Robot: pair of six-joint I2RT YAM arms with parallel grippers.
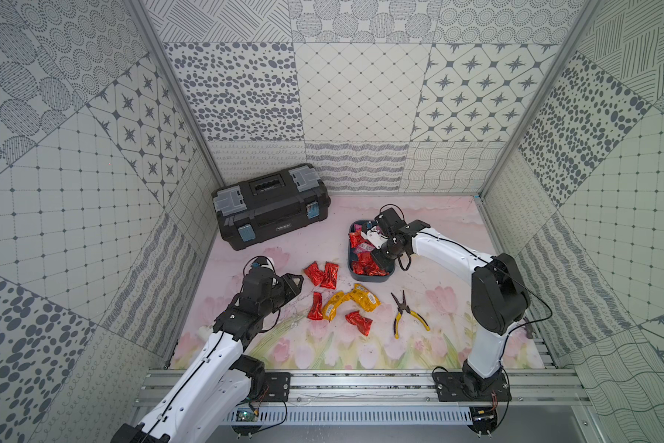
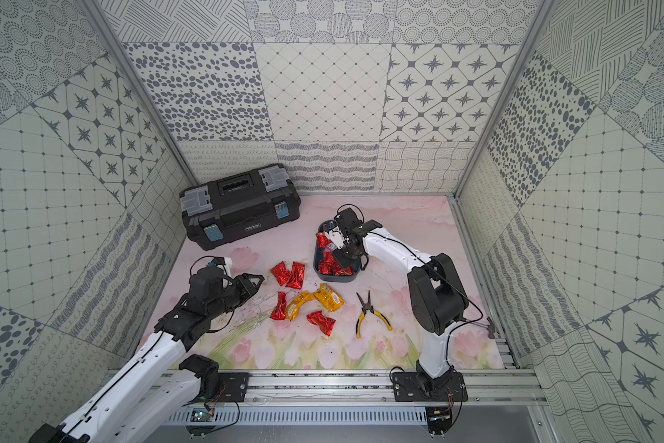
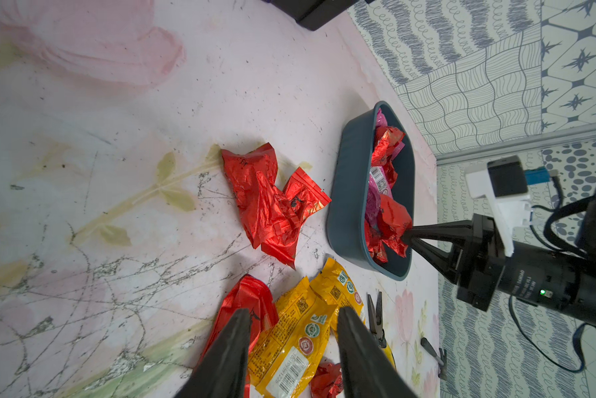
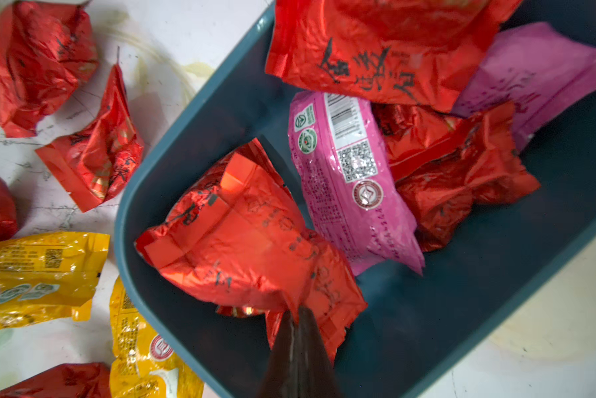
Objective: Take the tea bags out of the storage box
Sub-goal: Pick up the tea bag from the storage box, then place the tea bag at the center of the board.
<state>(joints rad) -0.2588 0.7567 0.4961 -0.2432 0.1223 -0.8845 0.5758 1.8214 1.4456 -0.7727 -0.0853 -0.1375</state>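
Note:
My right gripper is going to release the red tea bag on the mat [image 1: 302, 295] between the loose red ones and my left gripper.
The storage box [image 1: 376, 279] is a dark blue-grey tub at the back right of the mat, and in both top views it holds red and pink tea bags. My right gripper [image 4: 295, 310] reaches into the storage box [image 4: 193, 144] and is shut on the corner of a red tea bag [image 4: 241, 234], which is lifted off the pile. A pink tea bag [image 4: 345, 179] lies beside it. Several tea bags lie on the mat: red ones [image 1: 322, 274] and two yellow ones [image 1: 351, 303]. My left gripper [image 3: 295, 313] hovers open left of the loose tea bags [image 3: 289, 341], holding nothing.
A black toolbox [image 1: 271, 207] with grey lid compartments stands at the back left. Yellow-handled pliers [image 1: 405, 312] lie right of the loose bags. A small hammer [image 2: 489, 330] lies by the right wall. Patterned walls close in three sides.

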